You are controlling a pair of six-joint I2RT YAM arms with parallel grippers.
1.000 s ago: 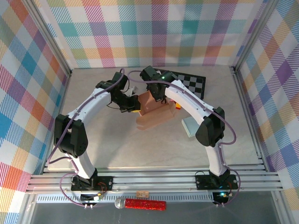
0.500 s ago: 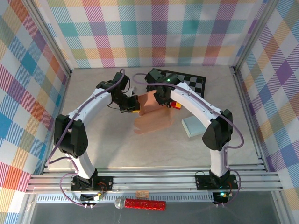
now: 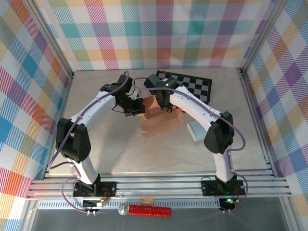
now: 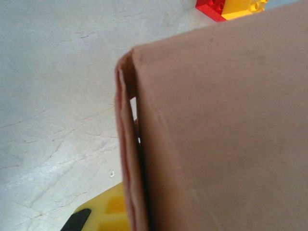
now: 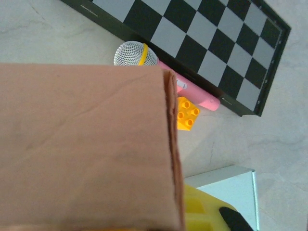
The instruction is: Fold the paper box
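Note:
The paper box sits at a slant beside the yellow brick. I need to bring it back square into clear space and take the box's doubled side (image 5: 172, 115) with my right gripper.
The brown paper box (image 3: 162, 122) is held up partly folded above the table between the two arms. My left gripper (image 3: 136, 109) holds its left end: in the left wrist view a doubled cardboard wall (image 4: 126, 159) runs up from the jaws beside one yellow finger (image 4: 103, 211), the other finger hidden behind the panel (image 4: 226, 134). My right gripper (image 3: 162, 103) is shut on the raised wall at the box's far side. In the right wrist view the cardboard (image 5: 86, 149) fills the left, its edge against a yellow finger (image 5: 204, 211).
A chessboard (image 3: 192, 84) lies at the back right, with a pink microphone (image 5: 135, 54) and a yellow brick (image 5: 187, 114) beside it. Red and yellow bricks (image 4: 226, 6) sit past the box. A pale blue slab (image 3: 196, 130) lies right of the box.
My right gripper moved a little and stayed shut on the box wall. The box shifted slightly. The left gripper kept its hold.

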